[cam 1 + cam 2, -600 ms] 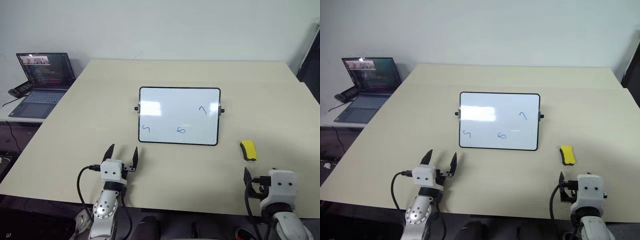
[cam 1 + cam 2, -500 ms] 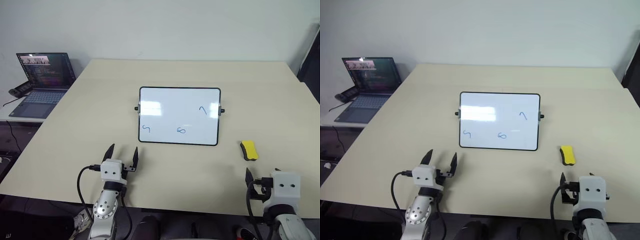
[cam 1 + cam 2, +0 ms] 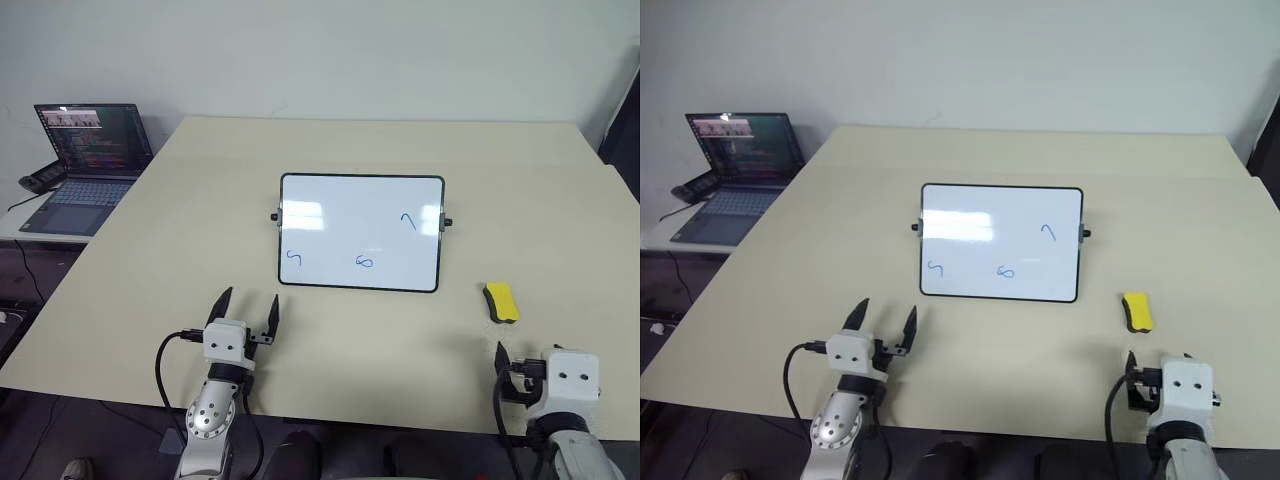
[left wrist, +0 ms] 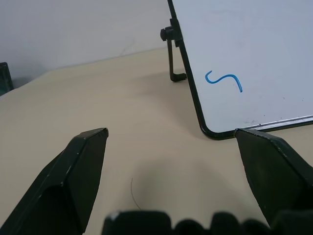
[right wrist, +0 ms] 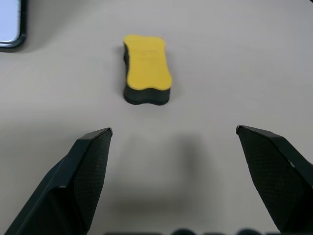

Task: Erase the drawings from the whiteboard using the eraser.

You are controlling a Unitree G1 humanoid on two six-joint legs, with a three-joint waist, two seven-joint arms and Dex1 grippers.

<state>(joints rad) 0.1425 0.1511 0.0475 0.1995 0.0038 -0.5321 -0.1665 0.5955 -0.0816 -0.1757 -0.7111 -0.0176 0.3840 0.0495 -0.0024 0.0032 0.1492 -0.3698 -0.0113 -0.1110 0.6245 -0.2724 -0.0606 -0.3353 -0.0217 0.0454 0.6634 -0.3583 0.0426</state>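
The yellow eraser has a narrow middle (image 3: 501, 301) (image 5: 148, 64). My right gripper needs to close there, with one finger against each of the eraser's long sides.
The whiteboard (image 3: 360, 232) stands tilted on its stand at the middle of the beige table (image 3: 180, 220). It carries three blue drawings: one at lower left (image 3: 292, 257), one at lower middle (image 3: 363, 262), one at upper right (image 3: 407, 221). The yellow eraser (image 3: 501, 302) with its black base lies flat to the right of the board. My right gripper (image 5: 173, 131) is open just short of the eraser (image 5: 146, 68), nothing between its fingers. My left gripper (image 3: 250, 300) is open in front of the board's lower left corner (image 4: 210, 132), near the drawing (image 4: 223, 81).
An open laptop (image 3: 85, 160) sits on a lower side table beyond the table's left edge, with a dark object (image 3: 40, 180) beside it. A white wall stands behind the table.
My right gripper has eased back a little toward the table's near edge. The left gripper, the board and the eraser have stayed put.
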